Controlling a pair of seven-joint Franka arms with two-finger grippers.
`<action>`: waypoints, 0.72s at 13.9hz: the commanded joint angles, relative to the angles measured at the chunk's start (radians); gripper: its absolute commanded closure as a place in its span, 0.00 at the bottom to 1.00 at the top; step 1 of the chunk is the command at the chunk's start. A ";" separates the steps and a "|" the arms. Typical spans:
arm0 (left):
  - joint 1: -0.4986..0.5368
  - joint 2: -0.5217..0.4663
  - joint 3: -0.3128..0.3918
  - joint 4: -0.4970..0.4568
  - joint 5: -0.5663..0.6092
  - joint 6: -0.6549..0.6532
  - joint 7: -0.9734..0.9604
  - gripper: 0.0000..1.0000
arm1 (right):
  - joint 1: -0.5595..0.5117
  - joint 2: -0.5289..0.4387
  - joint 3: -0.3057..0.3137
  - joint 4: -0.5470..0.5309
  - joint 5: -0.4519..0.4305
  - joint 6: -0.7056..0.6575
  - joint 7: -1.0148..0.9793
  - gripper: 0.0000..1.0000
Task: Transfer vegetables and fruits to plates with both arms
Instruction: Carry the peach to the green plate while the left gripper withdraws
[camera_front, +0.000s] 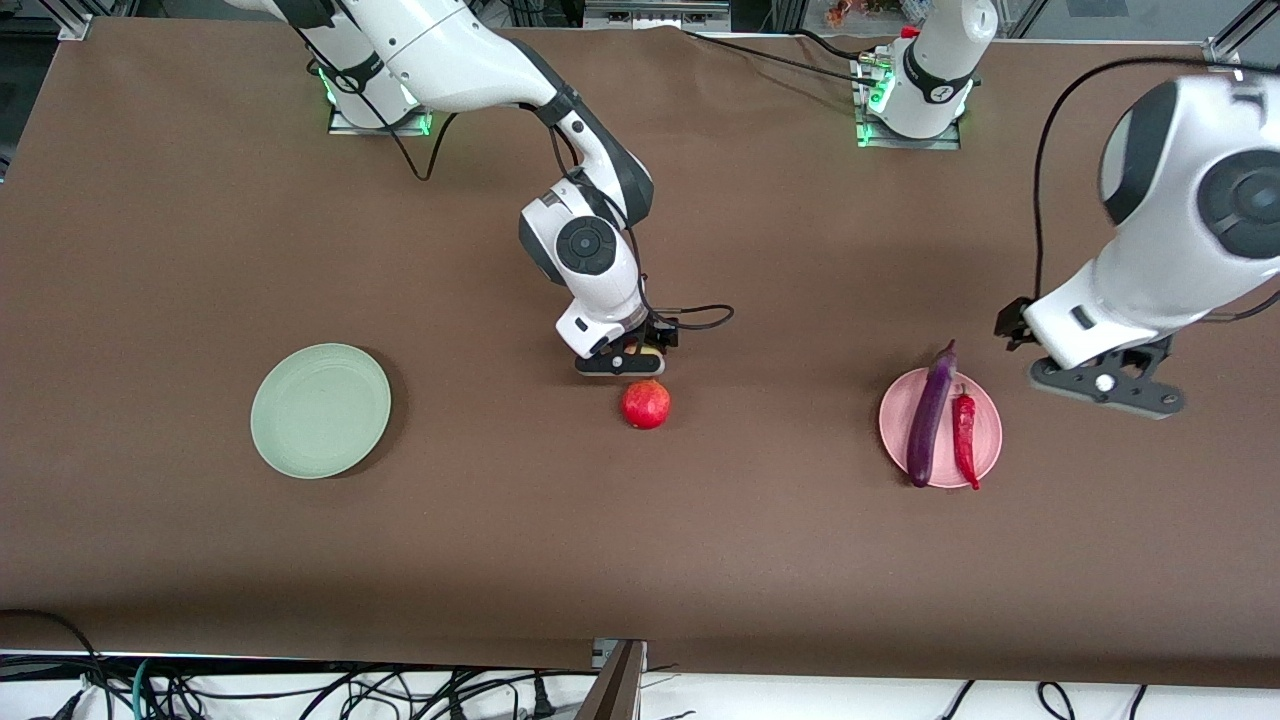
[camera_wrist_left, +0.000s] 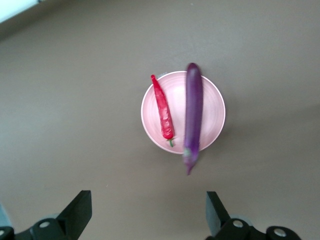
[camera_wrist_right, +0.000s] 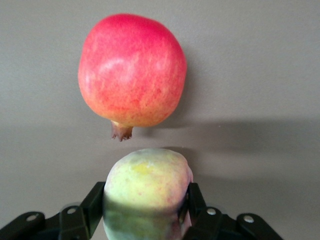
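The robot's right gripper should release the yellowish-green fruit close to the middle of the empty pale green plate (camera_front: 317, 425).
The purple eggplant (camera_front: 930, 415) and the red chili pepper (camera_front: 965, 437) lie side by side on the pink plate (camera_front: 988, 418); both show in the left wrist view, eggplant (camera_wrist_left: 193, 112) and chili (camera_wrist_left: 163, 107) on the plate (camera_wrist_left: 212, 100). My left gripper (camera_front: 1105, 385) is open and empty, in the air beside the pink plate toward the left arm's end. My right gripper (camera_front: 625, 358) is shut on the yellowish-green fruit (camera_wrist_right: 146, 192), low over the table's middle. The bright red fruit (camera_front: 645, 404) sits on the table just nearer the front camera; it also shows in the right wrist view (camera_wrist_right: 132, 70). The pale green plate (camera_front: 320, 410) is empty.
The brown table cover (camera_front: 640, 560) spreads under everything. Black cables (camera_front: 705, 318) trail from both arms, one looping beside the right gripper. The arm bases stand along the table's back edge.
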 joint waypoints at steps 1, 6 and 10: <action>-0.013 0.053 -0.003 0.177 -0.013 -0.057 -0.002 0.00 | -0.043 -0.094 -0.006 0.003 0.006 -0.153 -0.049 0.69; 0.065 0.011 0.003 0.150 -0.128 -0.077 -0.003 0.00 | -0.279 -0.186 -0.006 0.003 0.004 -0.397 -0.406 0.69; -0.056 -0.358 0.135 -0.348 -0.163 0.053 -0.137 0.00 | -0.552 -0.174 -0.034 0.003 -0.005 -0.445 -0.855 0.69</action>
